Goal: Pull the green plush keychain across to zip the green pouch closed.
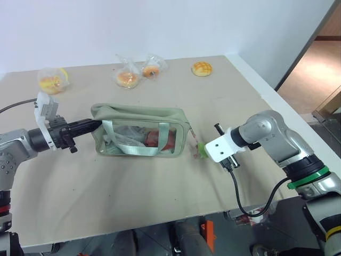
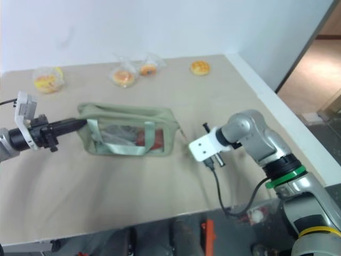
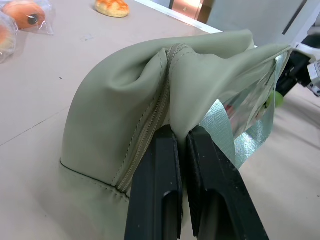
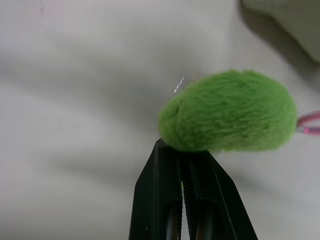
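My right gripper releases the green plush keychain above the table (image 1: 198,139) next, a little higher than now, and it will drop back close beside the green pouch's near end. The keychain is tied to the pouch's zipper pull.
The green pouch (image 1: 139,114) stands upright mid-table, clear window facing me, with reddish contents inside. My left gripper (image 1: 96,124) reaches in level from the left and is shut on a fold of fabric at the pouch's left end (image 3: 125,100), beside the zipper; its fingers (image 3: 160,185) are pressed together. The green plush keychain (image 1: 201,149) sits just past the pouch's right end, low over the table. My right gripper (image 4: 184,150) points steeply down and is shut on the lower edge of the fuzzy plush (image 4: 227,112). A pink bit sticks out of the plush toward the pouch.
At the back of the table lie wrapped buns in clear bags (image 1: 52,80) (image 1: 128,78) (image 1: 152,69) and a bare bun (image 1: 201,68). The table's right edge (image 1: 277,101) runs close to my right arm. A black cable (image 1: 240,197) hangs from the right wrist.
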